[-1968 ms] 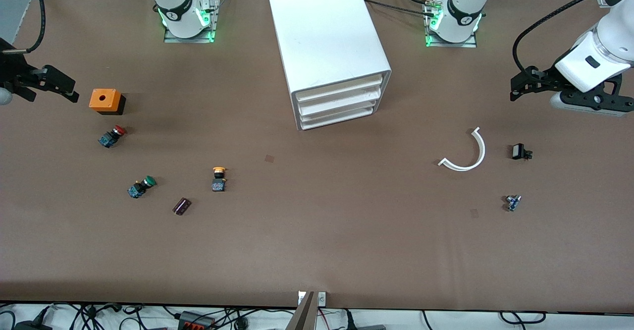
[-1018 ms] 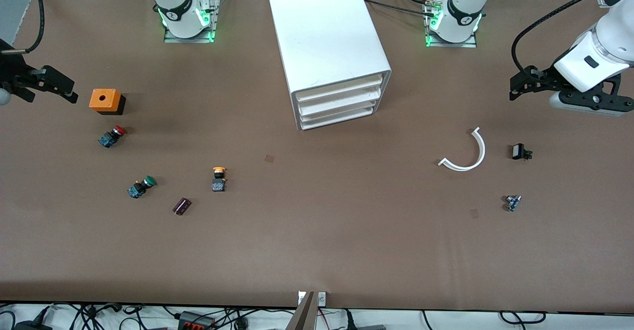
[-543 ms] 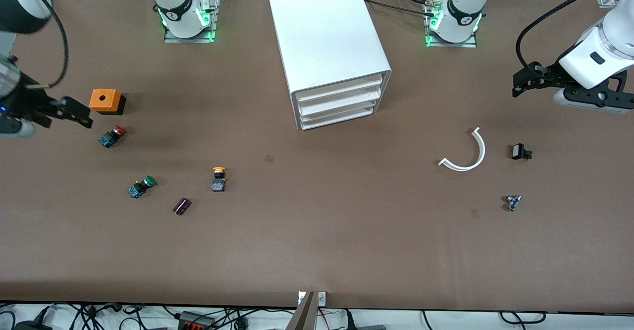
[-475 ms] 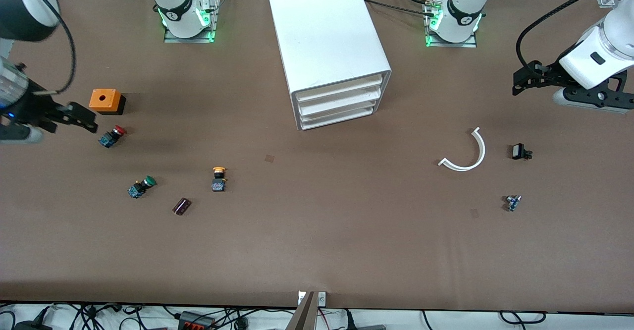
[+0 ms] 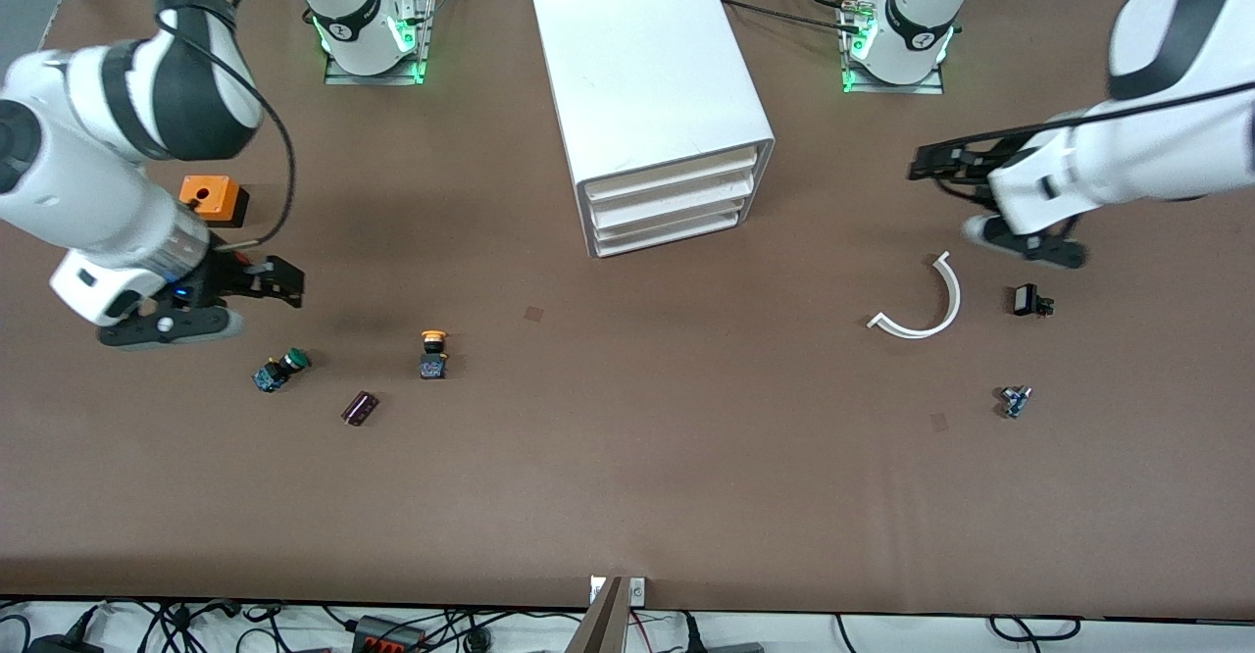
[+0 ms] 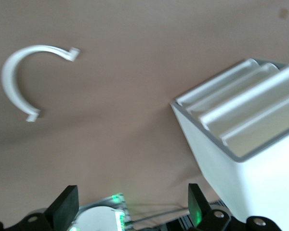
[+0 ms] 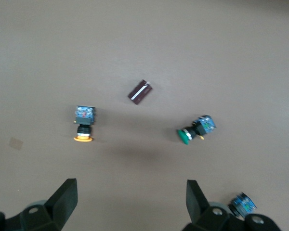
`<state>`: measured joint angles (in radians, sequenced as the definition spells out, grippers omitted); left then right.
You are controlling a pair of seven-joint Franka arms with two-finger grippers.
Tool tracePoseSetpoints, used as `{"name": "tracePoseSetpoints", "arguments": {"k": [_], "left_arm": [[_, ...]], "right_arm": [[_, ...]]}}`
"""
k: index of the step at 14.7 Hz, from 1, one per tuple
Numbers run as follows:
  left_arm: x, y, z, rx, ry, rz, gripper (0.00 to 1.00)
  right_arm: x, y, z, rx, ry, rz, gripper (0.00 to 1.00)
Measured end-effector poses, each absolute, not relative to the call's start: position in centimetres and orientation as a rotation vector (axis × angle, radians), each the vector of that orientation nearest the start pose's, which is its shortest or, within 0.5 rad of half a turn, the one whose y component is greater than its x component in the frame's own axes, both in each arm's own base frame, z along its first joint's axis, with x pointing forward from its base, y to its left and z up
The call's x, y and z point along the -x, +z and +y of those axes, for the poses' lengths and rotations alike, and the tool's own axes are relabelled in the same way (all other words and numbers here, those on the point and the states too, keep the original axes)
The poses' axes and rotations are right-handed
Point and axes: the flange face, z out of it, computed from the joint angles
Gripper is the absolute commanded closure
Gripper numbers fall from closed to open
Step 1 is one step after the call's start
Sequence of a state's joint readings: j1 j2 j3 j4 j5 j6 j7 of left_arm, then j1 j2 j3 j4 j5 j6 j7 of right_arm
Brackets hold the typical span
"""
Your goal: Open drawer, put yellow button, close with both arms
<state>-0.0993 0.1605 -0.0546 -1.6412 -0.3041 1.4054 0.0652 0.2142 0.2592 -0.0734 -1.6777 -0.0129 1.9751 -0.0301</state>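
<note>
The yellow button is next for my right gripper. It should go there and close on the button's black neck (image 5: 434,346) (image 7: 84,129), between the button's yellow cap and its blue body.
The white cabinet (image 5: 652,84) stands at the middle of the table near the bases, with its uppermost drawer (image 5: 675,178) shut. It also shows in the left wrist view (image 6: 250,163). The yellow button (image 5: 432,353) lies on its side on the table and shows in the right wrist view (image 7: 84,124). My right gripper (image 5: 284,285) is open and empty over the table between the orange box and the green-capped switch, short of the yellow button; its wrist view (image 7: 130,204) shows it open. My left gripper (image 5: 927,165) is open and empty (image 6: 130,214), beside the cabinet toward the left arm's end.
A green-capped switch (image 5: 279,369) and a dark cylinder (image 5: 360,408) lie near the yellow button. An orange box (image 5: 211,197) sits under the right arm. A white curved piece (image 5: 952,283), a small black part (image 5: 1029,300) and a small blue part (image 5: 1015,400) lie toward the left arm's end.
Both arms have swung in over the table. The right gripper has moved past the orange box toward the switches and now covers the red-capped one. The left gripper has moved toward the cabinet.
</note>
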Motion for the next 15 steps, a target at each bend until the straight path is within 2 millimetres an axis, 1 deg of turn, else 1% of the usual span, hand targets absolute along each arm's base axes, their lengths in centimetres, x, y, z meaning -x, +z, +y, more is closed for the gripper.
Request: {"name": "tracePoseSetpoints", "arguments": {"k": [2, 3, 5, 6, 7, 9, 10, 12, 13, 15], "left_arm": [[-55.6, 47.5, -14.3, 3.426, 0.84, 0.386, 0.0], [-55.9, 46.2, -15.0, 3.466, 0.904, 0.399, 0.0], [-56.4, 44.0, -16.5, 3.533, 1.008, 0.435, 0.0], [-56.5, 43.3, -17.4, 3.565, 1.038, 0.478, 0.0], [-56.5, 42.6, -18.5, 3.604, 1.037, 0.552, 0.0], [-56.6, 40.6, -20.7, 3.716, 0.959, 0.755, 0.0], [-56.5, 39.2, -21.3, 3.782, 0.909, 0.85, 0.0], [-55.8, 35.8, -22.0, 3.884, 0.821, 0.995, 0.0], [-55.2, 34.2, -22.3, 3.928, 0.801, 1.033, 0.0], [-53.9, 31.7, -23.1, 4.014, 0.837, 1.03, 0.0]], "right_arm": [[-63.5, 43.8, 10.9, 3.156, -0.034, -0.321, 0.0], [-63.6, 42.6, 11.6, 3.153, -0.006, -0.334, 0.0], [-64.1, 39.6, 13.4, 3.133, 0.054, -0.35, 0.0], [-64.5, 38.1, 14.3, 3.126, 0.078, -0.362, 0.0], [-64.9, 36.5, 15.1, 3.124, 0.102, -0.372, 0.0], [-66.0, 33.9, 16.1, 3.126, 0.13, -0.389, 0.0], [-66.4, 33.1, 16.7, 3.127, 0.137, -0.399, 0.0], [-66.8, 31.9, 17.4, 3.123, 0.143, -0.407, 0.0], [-67.0, 31.3, 17.7, 3.108, 0.138, -0.393, 0.0], [-67.1, 29.5, 18.1, 3.066, 0.152, -0.343, 0.0]]}}
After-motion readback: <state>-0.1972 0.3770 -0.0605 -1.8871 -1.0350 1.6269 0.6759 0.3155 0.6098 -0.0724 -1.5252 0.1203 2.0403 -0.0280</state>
